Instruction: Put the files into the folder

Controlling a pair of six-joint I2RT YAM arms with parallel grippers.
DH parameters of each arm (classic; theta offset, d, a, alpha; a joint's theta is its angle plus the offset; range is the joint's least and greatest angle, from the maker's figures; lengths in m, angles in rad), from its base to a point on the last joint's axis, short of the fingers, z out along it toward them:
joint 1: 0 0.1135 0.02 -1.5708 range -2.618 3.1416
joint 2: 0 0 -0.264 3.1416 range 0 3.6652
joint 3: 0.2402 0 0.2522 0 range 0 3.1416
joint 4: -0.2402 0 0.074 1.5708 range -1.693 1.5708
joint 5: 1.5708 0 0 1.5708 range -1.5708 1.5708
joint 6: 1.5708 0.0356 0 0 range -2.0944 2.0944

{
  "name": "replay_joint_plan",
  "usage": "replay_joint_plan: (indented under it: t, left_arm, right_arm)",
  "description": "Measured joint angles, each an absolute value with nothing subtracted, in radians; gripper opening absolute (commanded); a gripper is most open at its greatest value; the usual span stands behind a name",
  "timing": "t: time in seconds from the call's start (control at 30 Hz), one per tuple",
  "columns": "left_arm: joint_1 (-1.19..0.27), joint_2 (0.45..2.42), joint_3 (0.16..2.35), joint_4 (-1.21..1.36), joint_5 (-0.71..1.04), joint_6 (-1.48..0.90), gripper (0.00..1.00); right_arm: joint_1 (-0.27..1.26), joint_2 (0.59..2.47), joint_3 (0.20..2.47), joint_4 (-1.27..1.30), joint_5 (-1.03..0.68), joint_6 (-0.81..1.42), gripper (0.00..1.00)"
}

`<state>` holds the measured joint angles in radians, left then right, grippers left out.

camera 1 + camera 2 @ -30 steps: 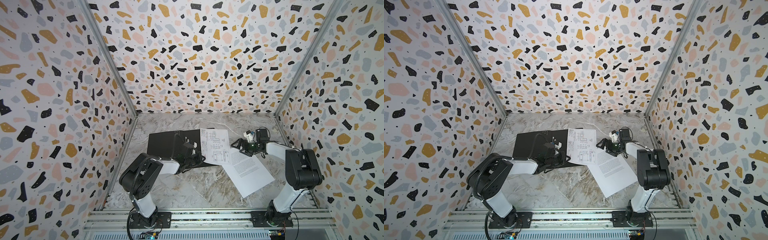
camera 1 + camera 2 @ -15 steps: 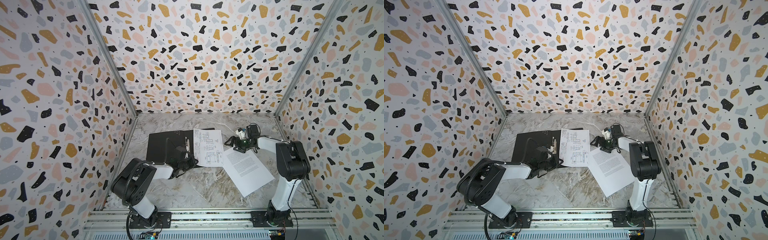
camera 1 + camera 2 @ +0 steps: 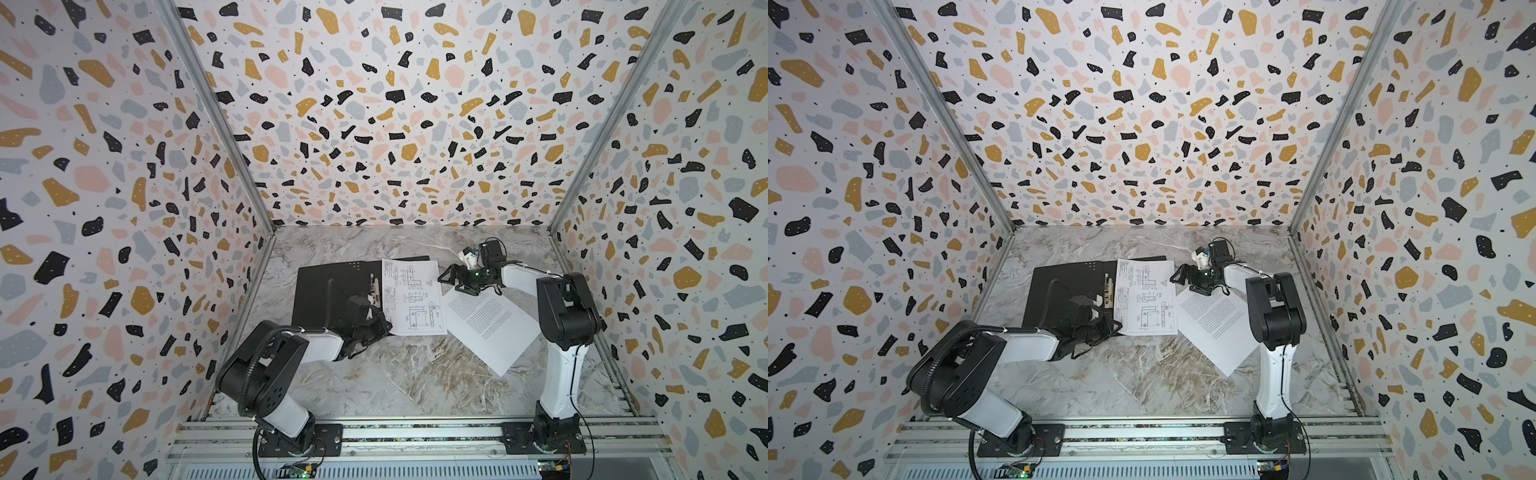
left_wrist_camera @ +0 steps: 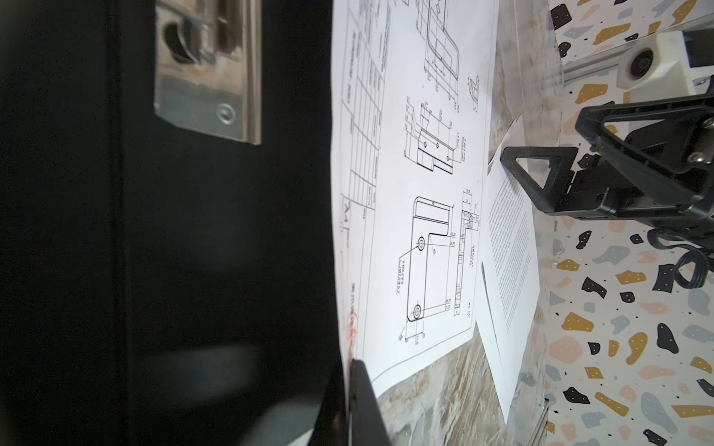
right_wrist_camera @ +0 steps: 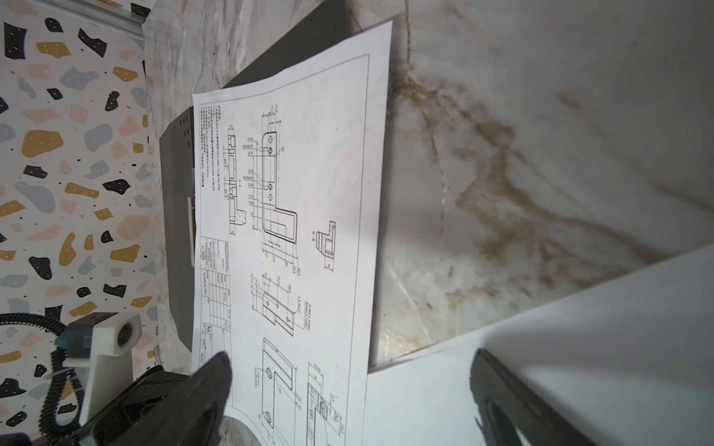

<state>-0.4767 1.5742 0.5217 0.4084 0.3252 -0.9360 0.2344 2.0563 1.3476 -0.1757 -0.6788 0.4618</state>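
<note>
My left gripper will lay the drawing file down flat on the open folder (image 3: 406,294) (image 4: 409,141), beside the folder's metal clip.
The folder (image 3: 328,291) (image 3: 1067,291) lies open at the left, black inside up. The drawing file (image 3: 413,297) (image 3: 1146,299) (image 5: 301,193) lies partly over its right half. My left gripper (image 3: 382,326) (image 3: 1113,326) (image 4: 349,367) is shut on that sheet's near left corner. The text file (image 3: 486,324) (image 3: 1214,324) (image 4: 510,247) (image 5: 579,347) lies askew on the table, right of the drawing. My right gripper (image 3: 455,282) (image 3: 1187,282) (image 5: 351,367) hangs open over that sheet's far corner, holding nothing.
A metal clip (image 3: 376,289) (image 4: 208,77) sits along the folder's spine, beside the drawing's left edge. Patterned walls (image 3: 374,124) close in the marble table (image 3: 395,374) on three sides. The arm bases stand on a rail (image 3: 415,432) at the front.
My left gripper has drawn the drawing sheet leftward, further over the folder. My right gripper has moved left, toward the far corner of the text sheet, still open.
</note>
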Motion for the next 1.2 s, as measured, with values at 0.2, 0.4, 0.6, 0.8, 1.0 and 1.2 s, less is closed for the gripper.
replay_joint_plan:
  t: [0.2,0.4,0.6,0.8,1.0,1.2]
  left_arm:
    - [-0.472,1.563,0.519,0.409,0.304,-0.943,0.04]
    - [-0.472,1.555,0.504,0.408,0.292,-0.955,0.04]
    - [-0.471,1.555,0.503,0.407,0.282,-0.957,0.04]
    - [-0.464,1.555,0.503,0.404,0.274,-0.957,0.04]
    - [-0.460,1.555,0.503,0.404,0.273,-0.957,0.06]
    - [-0.460,1.556,0.504,0.398,0.272,-0.954,0.25]
  right_arm:
    - [0.229,2.056,1.348,-0.180,-0.675,0.449,0.97]
    - [0.188,2.025,1.304,-0.179,-0.665,0.439,0.97]
    - [0.157,2.007,1.287,-0.192,-0.646,0.417,0.97]
    - [0.148,1.985,1.258,-0.192,-0.634,0.399,0.97]
    - [0.148,1.985,1.258,-0.191,-0.634,0.398,0.97]
    - [0.148,1.983,1.258,-0.194,-0.634,0.399,0.97]
